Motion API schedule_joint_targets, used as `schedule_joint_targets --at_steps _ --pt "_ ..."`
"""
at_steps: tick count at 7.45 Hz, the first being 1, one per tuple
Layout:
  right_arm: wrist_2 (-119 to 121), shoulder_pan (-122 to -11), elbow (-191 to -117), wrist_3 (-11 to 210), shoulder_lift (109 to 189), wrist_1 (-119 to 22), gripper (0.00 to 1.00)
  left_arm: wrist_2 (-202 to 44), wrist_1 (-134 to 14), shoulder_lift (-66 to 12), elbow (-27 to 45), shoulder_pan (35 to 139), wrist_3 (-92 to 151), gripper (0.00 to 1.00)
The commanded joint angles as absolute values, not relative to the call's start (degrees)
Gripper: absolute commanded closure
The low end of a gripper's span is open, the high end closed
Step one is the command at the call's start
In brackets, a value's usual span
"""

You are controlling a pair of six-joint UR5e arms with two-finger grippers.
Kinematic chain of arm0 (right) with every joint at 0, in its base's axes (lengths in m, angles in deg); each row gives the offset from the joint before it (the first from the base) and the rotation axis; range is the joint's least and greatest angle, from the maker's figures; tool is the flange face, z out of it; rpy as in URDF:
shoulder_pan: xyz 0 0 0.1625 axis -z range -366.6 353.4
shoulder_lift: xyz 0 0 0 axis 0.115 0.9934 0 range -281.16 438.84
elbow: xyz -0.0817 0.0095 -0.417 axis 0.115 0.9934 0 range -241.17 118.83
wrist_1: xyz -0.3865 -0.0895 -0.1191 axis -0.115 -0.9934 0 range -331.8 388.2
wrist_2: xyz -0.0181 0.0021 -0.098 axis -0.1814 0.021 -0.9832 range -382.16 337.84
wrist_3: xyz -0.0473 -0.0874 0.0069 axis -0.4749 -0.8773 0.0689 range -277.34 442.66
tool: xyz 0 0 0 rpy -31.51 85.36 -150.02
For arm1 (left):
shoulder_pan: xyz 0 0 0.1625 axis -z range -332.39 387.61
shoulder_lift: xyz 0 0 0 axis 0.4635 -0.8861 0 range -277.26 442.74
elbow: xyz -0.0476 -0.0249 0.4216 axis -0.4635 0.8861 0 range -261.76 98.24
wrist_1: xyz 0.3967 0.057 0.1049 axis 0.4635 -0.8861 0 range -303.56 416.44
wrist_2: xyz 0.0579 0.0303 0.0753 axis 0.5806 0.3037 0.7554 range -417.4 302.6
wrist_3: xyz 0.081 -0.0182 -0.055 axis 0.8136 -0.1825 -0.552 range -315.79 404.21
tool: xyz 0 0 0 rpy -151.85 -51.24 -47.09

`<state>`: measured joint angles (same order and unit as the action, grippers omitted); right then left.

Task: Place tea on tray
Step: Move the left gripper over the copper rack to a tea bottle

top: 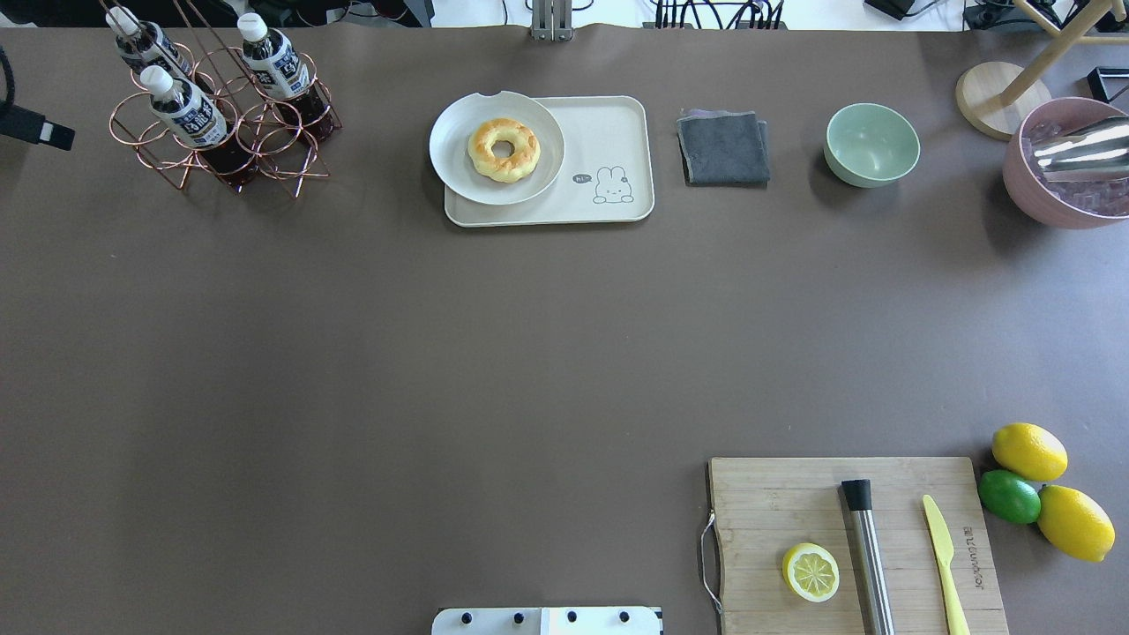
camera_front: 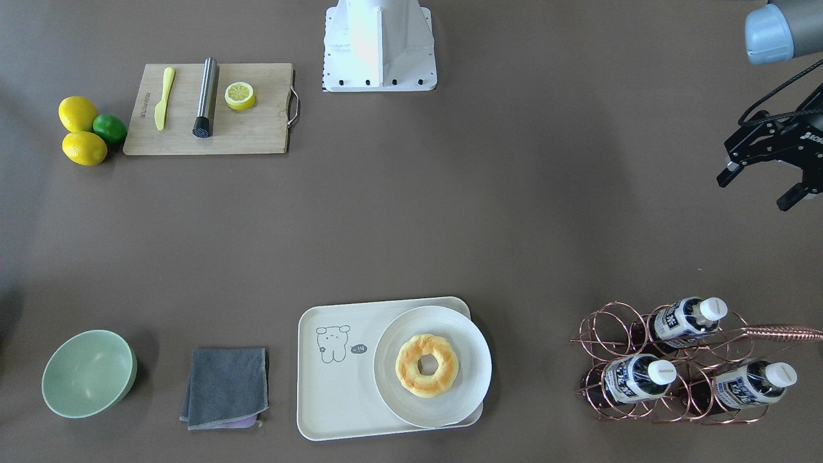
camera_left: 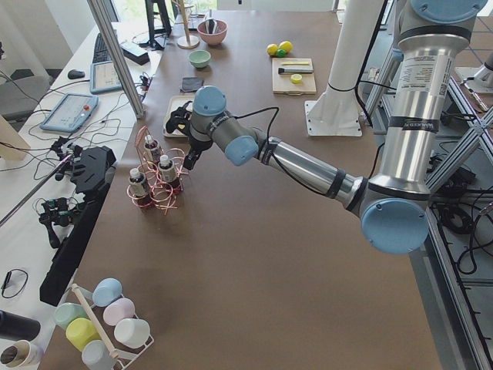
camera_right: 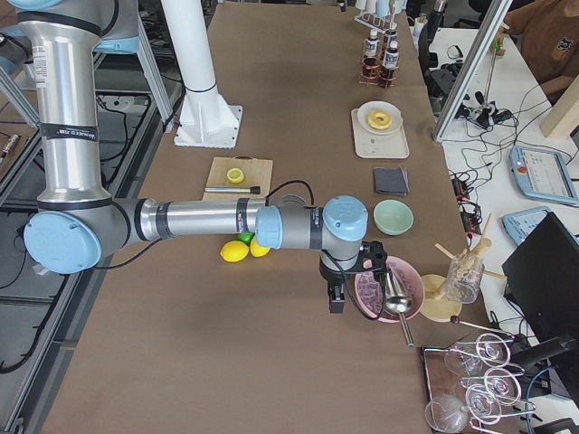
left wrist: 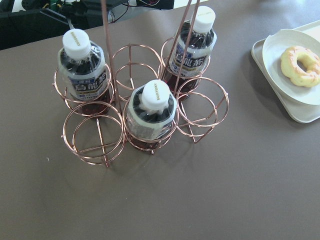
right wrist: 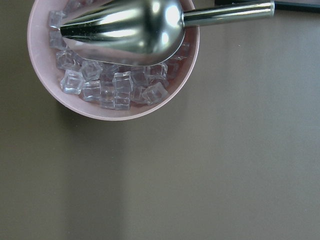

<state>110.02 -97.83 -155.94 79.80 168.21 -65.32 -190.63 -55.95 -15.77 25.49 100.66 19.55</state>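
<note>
The white cap of the tea bottle (camera_front: pixel 712 308) (left wrist: pixel 156 94) stands alone on the robot's side of the copper wire rack, and my left gripper needs to close on it.
Three alike tea bottles stand in a copper wire rack (camera_front: pixel 675 376): one (camera_front: pixel 685 318), a second (camera_front: pixel 633 378) and a third (camera_front: pixel 749 384). They also show in the left wrist view, the nearest bottle (left wrist: pixel 150 110) in the middle. The cream tray (camera_front: pixel 334 392) with the rabbit drawing holds a round white plate (camera_front: pixel 476 360) with a donut (camera_front: pixel 426 365). My left gripper (camera_front: pixel 759 190) hangs open and empty, on the robot's side of the rack and apart from it. My right gripper (camera_right: pixel 335 294) hovers beside a pink ice bowl; it is open.
A grey cloth (camera_front: pixel 225 386) and a green bowl (camera_front: pixel 89 373) lie beside the tray. A cutting board (camera_front: pixel 209 109) carries a knife, a steel muddler and half a lemon, with two lemons and a lime (camera_front: pixel 109 127) next to it. The pink bowl (right wrist: pixel 55 85) holds ice and a scoop.
</note>
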Motion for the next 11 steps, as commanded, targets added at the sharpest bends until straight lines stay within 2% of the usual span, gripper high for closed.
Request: schedule_joint_targets --at_steps 1,5,8,11 --pt "110.02 -97.83 -155.91 79.76 168.22 -65.32 0.00 -179.86 -55.70 -19.13 26.95 95.82 14.32 0.02" --pt "110.02 -97.92 -155.74 79.76 168.75 -65.32 0.00 -173.79 -56.06 -19.48 23.28 95.46 11.25 0.02" --pt "110.11 -97.92 -155.47 79.76 168.75 -65.32 0.00 -170.42 -56.05 -26.41 17.57 91.60 3.09 0.02" --pt "110.11 -97.92 -155.56 79.76 168.93 -65.32 0.00 -168.68 -56.49 -27.82 14.59 91.51 3.60 0.03"
